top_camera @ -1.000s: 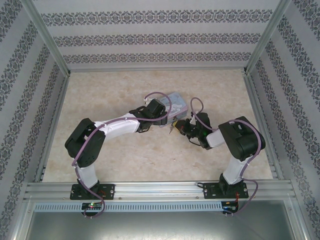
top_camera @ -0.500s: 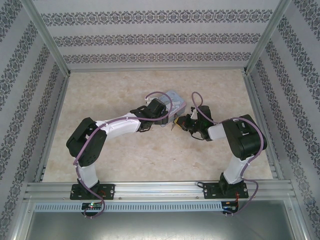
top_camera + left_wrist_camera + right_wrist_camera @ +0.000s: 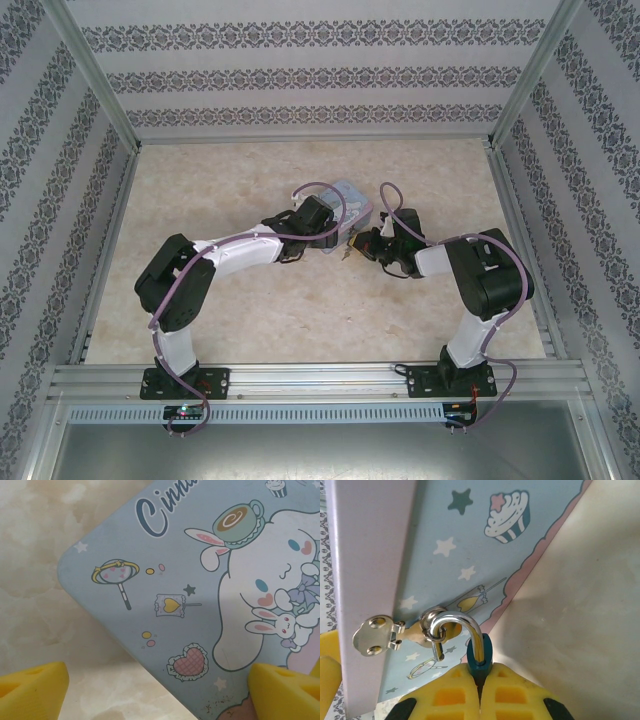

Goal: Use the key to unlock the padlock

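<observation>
The robot's right gripper should first draw the padlock's open shackle out of the tin's staple loop, then release the padlock on the marbled tabletop (image 3: pixel 393 256) next to the tin, a short distance from the tin's hasp.
The padlock (image 3: pixel 480 662) has a dark teal body and a shiny curved shackle (image 3: pixel 465 622). My right gripper (image 3: pixel 480 690) is shut on the body, its yellow pads pressed to either side. The shackle's long leg sits in the body. Its short end hangs free, hooked through the staple loop on the pastel-blue tin (image 3: pixel 470 540). My left gripper (image 3: pixel 157 692) is open just above the tin's lid (image 3: pixel 165 545), with yellow fingertips (image 3: pixel 32 685) spread wide over one corner. From above, both grippers meet at the tin (image 3: pixel 352 200). The key is hidden.
A silver hasp plate (image 3: pixel 377 635) hangs at the tin's edge beside the staple. The tin lies on a beige marbled tabletop (image 3: pixel 300 320) bounded by patterned walls and aluminium rails. Purple cables loop over both wrists.
My right wrist has moved only slightly, toward the back, still holding the padlock. My left arm has barely moved; its fingers have narrowed slightly.
</observation>
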Robot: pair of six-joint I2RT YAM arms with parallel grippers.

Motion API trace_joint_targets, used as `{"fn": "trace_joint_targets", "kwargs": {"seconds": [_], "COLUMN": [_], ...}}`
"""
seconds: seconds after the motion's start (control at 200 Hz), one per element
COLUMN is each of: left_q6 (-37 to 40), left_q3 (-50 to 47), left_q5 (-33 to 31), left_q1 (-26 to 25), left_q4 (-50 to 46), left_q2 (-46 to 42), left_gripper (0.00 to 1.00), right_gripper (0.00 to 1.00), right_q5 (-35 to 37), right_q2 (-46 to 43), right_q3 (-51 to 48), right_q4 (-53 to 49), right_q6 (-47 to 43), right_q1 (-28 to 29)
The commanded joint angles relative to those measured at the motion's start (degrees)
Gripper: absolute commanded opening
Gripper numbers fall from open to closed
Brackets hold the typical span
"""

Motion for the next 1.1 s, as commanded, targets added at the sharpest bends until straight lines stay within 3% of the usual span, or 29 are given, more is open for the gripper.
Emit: {"fn": "trace_joint_targets", "kwargs": {"seconds": [0.0,0.54,0.779,1.094], "left_q6": [2.7,3.1,3.3,5.0], "left_q3": [-3.1,-2.2,-1.8,1.1], "left_q5": [0.4,0.6,0.9,4.3], "left_q1": [-0.5,-0.5,-0.4,-0.3], "left_q4": [-14.1,-14.8,-15.3,-15.5], "left_q2": [4.9,6.3,5.8,1.2], "left_gripper": [0.91,0.89,0.90,1.00], "right_gripper": [0.00,0.00,0.00,0.00], "right_q5": [6.1,2.2,1.2,1.5], "right_q2": [0.4,3.4,0.9,-5.7], "right_q3": [1.4,10.7,7.1,-1.7], "right_q4": [-2.3,-8.0,-7.7,-7.3], "right_q6": [-0.1,-3.1,-2.9,-1.1], "right_q1": [-1.8,-7.3,-10.1,-11.1]}}
